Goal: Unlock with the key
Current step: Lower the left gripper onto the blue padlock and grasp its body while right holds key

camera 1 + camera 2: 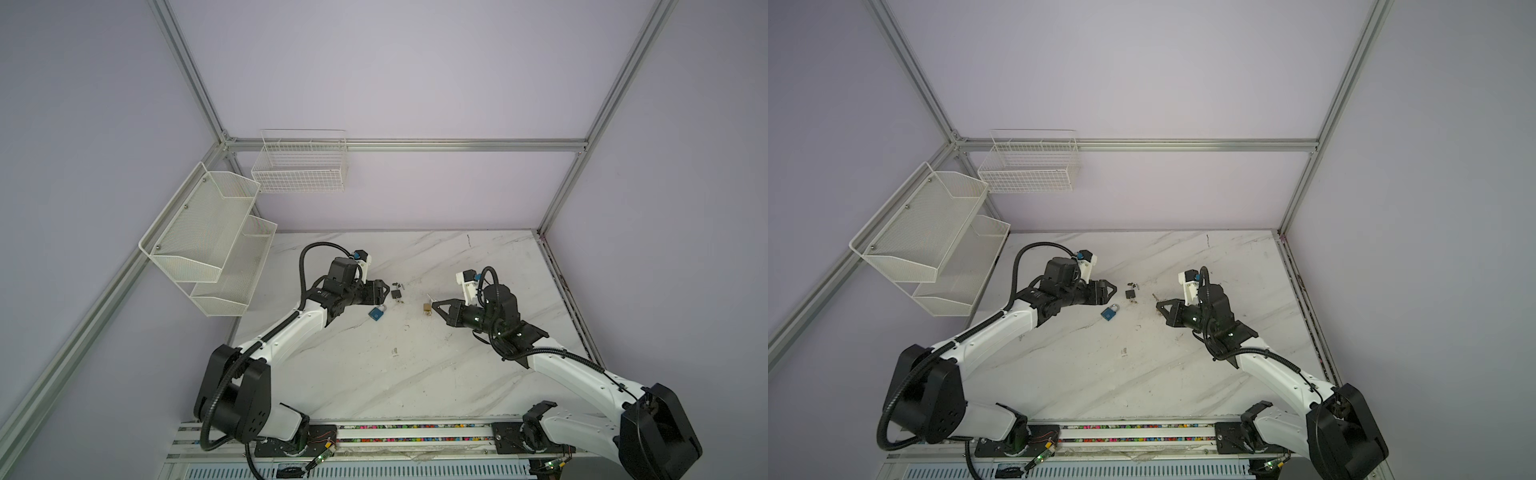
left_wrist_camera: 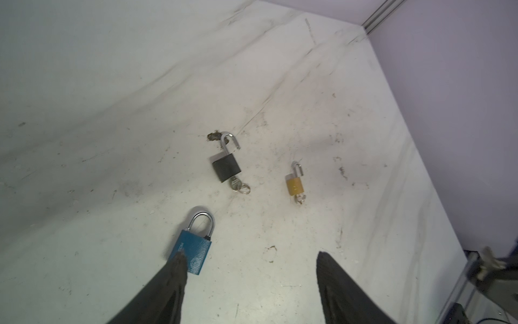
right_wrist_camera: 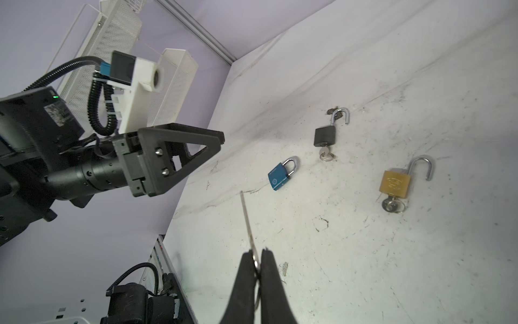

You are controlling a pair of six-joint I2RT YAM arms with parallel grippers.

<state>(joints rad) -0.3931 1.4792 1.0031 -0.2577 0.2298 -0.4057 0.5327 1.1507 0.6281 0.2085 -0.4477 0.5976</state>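
The body (image 1: 376,314) (image 2: 191,250) of the blue padlock is next for my left gripper. It should close there with one finger on each side, so the padlock's shackle stays free.
A blue padlock (image 1: 377,313) (image 1: 1109,312) lies flat on the marble table (image 1: 415,374) with its shackle shut. My left gripper (image 1: 382,293) (image 2: 251,255) hovers open well above the table, still some way from the padlock. Nothing sits between the jaws. My right gripper (image 1: 433,305) (image 3: 259,252) is shut on a thin silver key (image 3: 246,218), seen edge-on, whose blade points toward the blue padlock (image 3: 280,176). The key's tip is well short of the lock.
A black padlock (image 1: 396,294) (image 2: 226,167) and a brass padlock (image 1: 427,308) (image 2: 294,185) lie between the grippers, shackles open, each with a key in it. White mesh shelves (image 1: 208,241) and a wire basket (image 1: 299,166) hang on the left and back walls.
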